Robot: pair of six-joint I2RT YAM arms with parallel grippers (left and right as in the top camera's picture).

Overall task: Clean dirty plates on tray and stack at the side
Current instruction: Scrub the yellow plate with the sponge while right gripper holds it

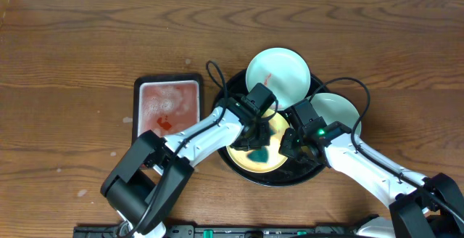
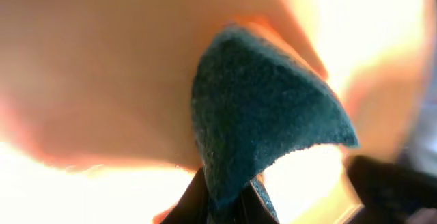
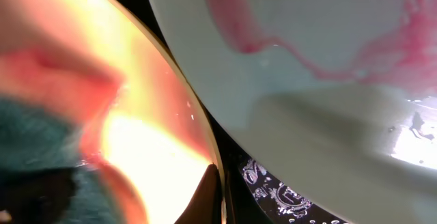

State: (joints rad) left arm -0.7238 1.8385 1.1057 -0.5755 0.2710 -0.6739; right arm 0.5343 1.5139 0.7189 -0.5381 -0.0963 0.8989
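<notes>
My left gripper needs to let go of the dark green sponge in the small rectangular black tray (image 1: pixel 177 133), next to the tray's red blob.
The large round black tray (image 1: pixel 290 181) holds three plates. The yellow plate (image 1: pixel 249 165) lies at its front, the pale mint-white plate (image 1: pixel 278 72) with a red smear at the back, and the light blue plate (image 1: pixel 336 110) at the right. My left gripper (image 1: pixel 259 144) is shut on a dark green sponge (image 1: pixel 262 152) and presses it on the yellow plate; the left wrist view shows the sponge (image 2: pixel 259 115) between the fingers (image 2: pixel 229 207). My right gripper (image 1: pixel 292 138) is shut on the yellow plate's rim (image 3: pixel 205 142), as its fingers (image 3: pixel 218 197) show. A pale plate (image 3: pixel 307 80) with pink smears lies beside it.
A small rectangular black tray (image 1: pixel 168 106) with pinkish-red liquid stands left of the round tray. Bare wood-grain tabletop (image 1: pixel 80 56) stretches left and behind. Wet black tray floor (image 3: pixel 273 190) shows between the plates.
</notes>
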